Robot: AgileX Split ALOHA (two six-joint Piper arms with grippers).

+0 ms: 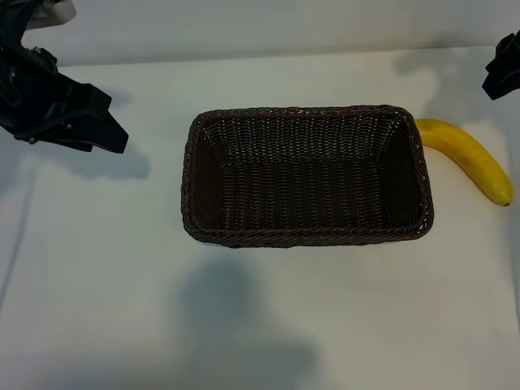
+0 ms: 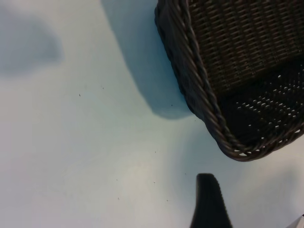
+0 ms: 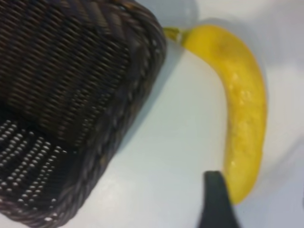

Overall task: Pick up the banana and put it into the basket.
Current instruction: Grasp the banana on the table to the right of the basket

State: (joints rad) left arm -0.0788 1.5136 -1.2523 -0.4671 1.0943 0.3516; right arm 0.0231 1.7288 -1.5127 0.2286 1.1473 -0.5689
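Observation:
I should next move my right gripper to the middle of the yellow banana (image 1: pixel 469 153) (image 3: pixel 246 105), between its stem and its blunt end, and close it there.
The yellow banana (image 1: pixel 467 154) lies on the white table just right of the dark brown wicker basket (image 1: pixel 309 236), its stem tip close to the basket's far right corner. The basket has nothing in it. My right gripper (image 1: pixel 504 69) hangs at the far right edge of the exterior view, behind the banana and apart from it. In the right wrist view one of its black fingers (image 3: pixel 216 202) shows beside the banana's (image 3: pixel 242 104) blunt end, jaws open and holding nothing. My left gripper (image 1: pixel 101 126) stands open at the far left, away from the basket.
The white tabletop (image 1: pixel 122 284) stretches around the basket on all sides. In the left wrist view a corner of the basket's rim (image 2: pixel 199 80) lies ahead of one black finger (image 2: pixel 209 202). Arm shadows fall on the table in front of the basket.

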